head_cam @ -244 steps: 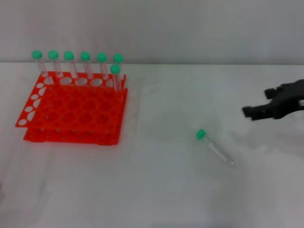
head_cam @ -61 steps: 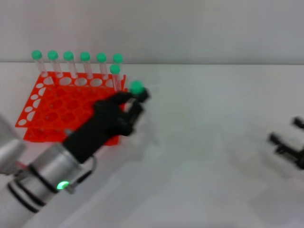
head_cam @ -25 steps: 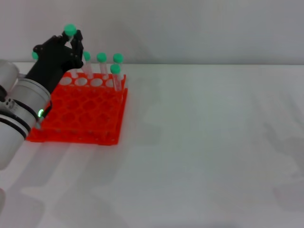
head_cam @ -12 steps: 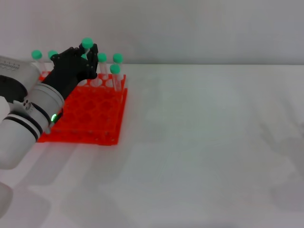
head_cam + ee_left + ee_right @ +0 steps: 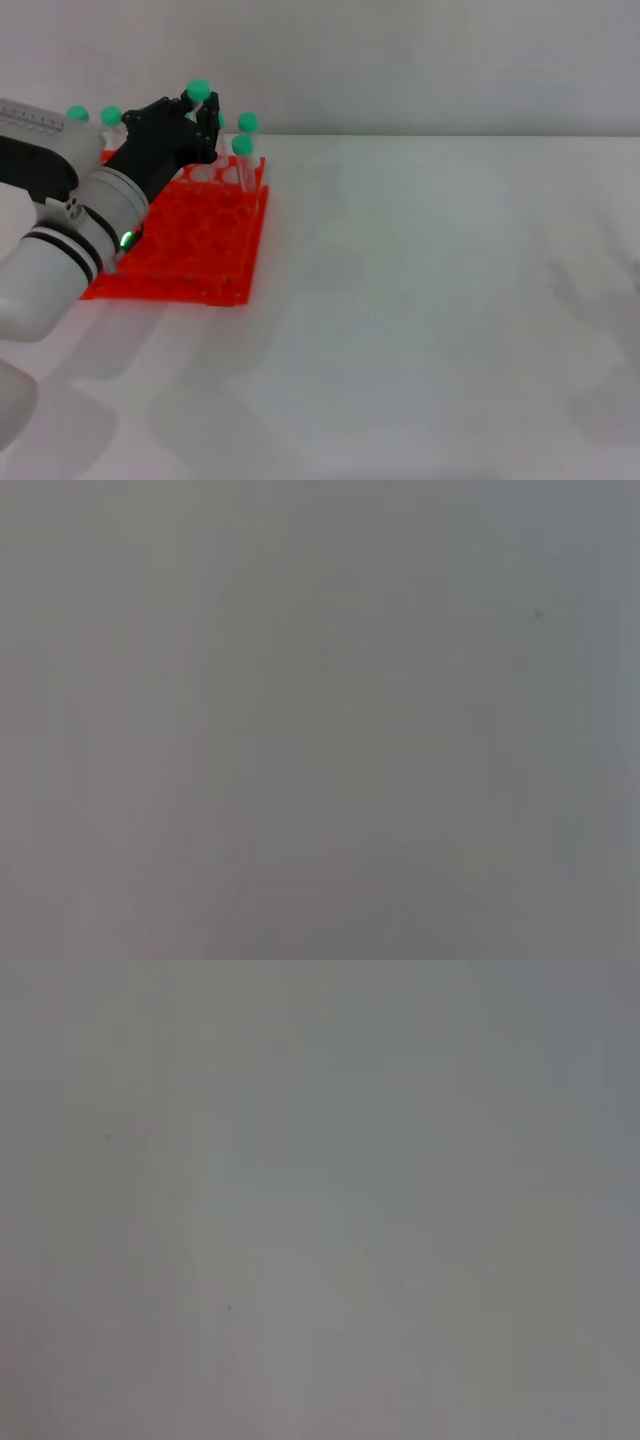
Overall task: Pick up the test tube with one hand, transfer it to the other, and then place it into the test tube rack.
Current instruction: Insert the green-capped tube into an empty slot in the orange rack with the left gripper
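Note:
My left gripper is to release the test tube, now upright over the rack's back rows, in the rack hole (image 5: pixel 208 178) next to the nearest standing green-capped tube.
My left gripper (image 5: pixel 200 115), black on a silver-grey arm with a green light, is shut on the test tube (image 5: pixel 198 91). It holds the tube upright, green cap on top, over the back rows of the orange-red test tube rack (image 5: pixel 200 245). The tube's clear body is mostly hidden by the fingers. The rack stands on the white table at the left. My right gripper is out of view. Both wrist views show only plain grey.
Other green-capped tubes stand in the rack's back rows, two at the far left (image 5: pixel 78 114) and two at the right end (image 5: pixel 243 146). My arm hides those between them. White table (image 5: pixel 430 300) stretches to the right of the rack.
My left gripper has moved to the right along the back of the rack with the tube in it. The right gripper has left the view.

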Motion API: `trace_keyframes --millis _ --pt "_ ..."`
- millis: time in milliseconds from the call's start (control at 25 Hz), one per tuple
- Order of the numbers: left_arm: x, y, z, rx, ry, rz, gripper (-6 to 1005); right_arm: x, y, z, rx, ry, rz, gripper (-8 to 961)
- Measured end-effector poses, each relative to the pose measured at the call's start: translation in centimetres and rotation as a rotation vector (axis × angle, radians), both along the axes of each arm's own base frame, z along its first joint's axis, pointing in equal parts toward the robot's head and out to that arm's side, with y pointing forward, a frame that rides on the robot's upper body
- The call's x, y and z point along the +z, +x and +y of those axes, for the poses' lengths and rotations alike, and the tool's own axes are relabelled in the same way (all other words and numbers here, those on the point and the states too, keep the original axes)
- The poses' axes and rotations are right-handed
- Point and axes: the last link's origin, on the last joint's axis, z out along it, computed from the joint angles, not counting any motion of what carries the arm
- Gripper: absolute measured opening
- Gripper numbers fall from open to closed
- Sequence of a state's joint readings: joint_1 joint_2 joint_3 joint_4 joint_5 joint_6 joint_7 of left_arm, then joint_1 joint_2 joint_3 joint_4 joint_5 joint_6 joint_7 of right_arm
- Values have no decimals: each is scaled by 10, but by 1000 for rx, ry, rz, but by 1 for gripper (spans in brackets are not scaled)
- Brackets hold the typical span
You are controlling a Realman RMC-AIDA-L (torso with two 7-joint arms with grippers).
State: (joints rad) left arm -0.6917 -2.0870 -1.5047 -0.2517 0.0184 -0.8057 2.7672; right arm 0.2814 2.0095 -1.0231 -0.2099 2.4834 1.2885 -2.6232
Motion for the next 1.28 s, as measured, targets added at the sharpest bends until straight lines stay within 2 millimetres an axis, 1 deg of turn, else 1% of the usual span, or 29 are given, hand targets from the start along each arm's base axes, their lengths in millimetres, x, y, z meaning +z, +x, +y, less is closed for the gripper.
trace_keyframes --millis 320,600,880,1280 --pt "-7 -3 1 26 -35 41 210 -2 0 -1 -1 -4 6 834" --pt "-9 -6 1 40 -44 52 211 -4 -1 -2 2 -10 16 834" --pt "-12 -18 -1 102 -63 75 232 -4 -2 -3 14 -9 27 834" --pt "-17 -30 -11 122 -82 104 286 -4 -4 -5 28 -6 32 834"
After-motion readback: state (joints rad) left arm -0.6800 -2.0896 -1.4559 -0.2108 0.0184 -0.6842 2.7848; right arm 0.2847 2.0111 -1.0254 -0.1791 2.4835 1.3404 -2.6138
